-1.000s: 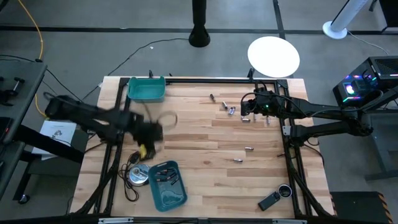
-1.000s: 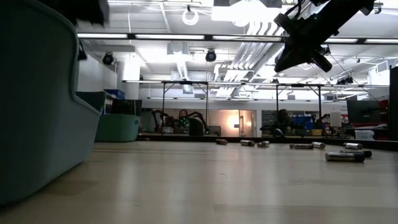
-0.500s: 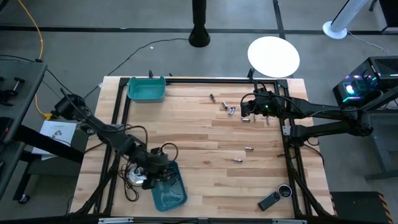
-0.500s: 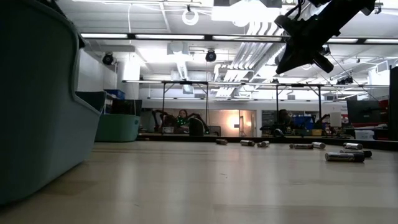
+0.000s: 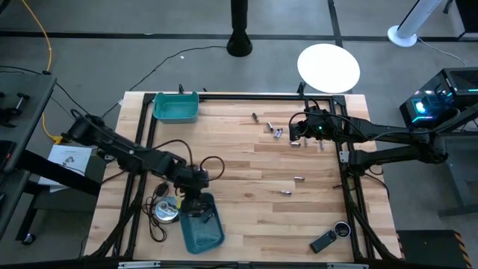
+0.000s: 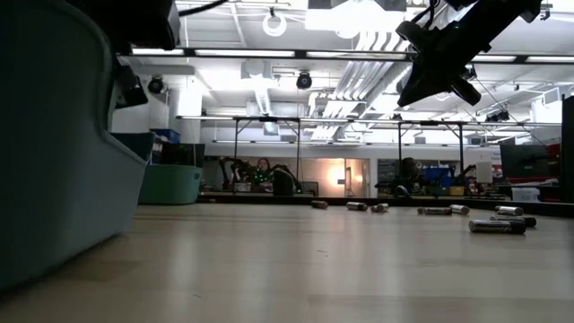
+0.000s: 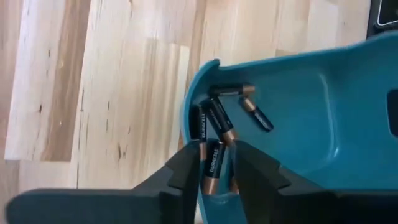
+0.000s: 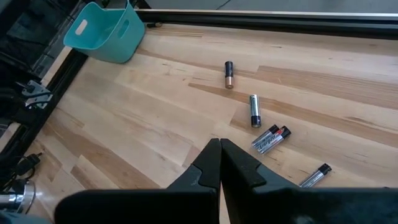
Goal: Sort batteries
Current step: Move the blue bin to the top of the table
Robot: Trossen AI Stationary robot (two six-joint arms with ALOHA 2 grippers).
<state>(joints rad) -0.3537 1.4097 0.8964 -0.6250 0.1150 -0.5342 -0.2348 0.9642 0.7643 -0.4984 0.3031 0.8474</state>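
Note:
My left gripper should take hold of the rim (image 7: 186, 127) of the near teal bin and bring it closer, as that bin is far from the loose batteries by my right gripper.
Several black-and-copper batteries (image 7: 217, 118) lie in the near teal bin (image 5: 203, 228), bunched at its end nearest the far edge. My left gripper (image 7: 216, 167) hovers over that end, slightly open; one battery (image 7: 214, 163) shows in the gap, lying in the bin as far as I can tell. Loose batteries (image 5: 278, 133) lie scattered on the table's far right part, with others (image 5: 299, 178) nearer the middle. My right gripper (image 8: 219, 147) is shut and hangs above those far batteries (image 8: 254, 110), high off the table in the low view (image 6: 439, 63). A second teal bin (image 5: 176, 107) stands at the far left corner.
A round silver disc with a black cable (image 5: 166, 210) lies just left of the near bin. A black gadget with a round lens (image 5: 330, 237) sits near the right near corner. Dark frame rails run along the table's left and right sides. Bare wood lies across the middle.
My left gripper has swept quickly from the table's left middle toward the near edge and a little rightward, ending over the near teal bin. My right arm has kept still, and the loose batteries have not moved.

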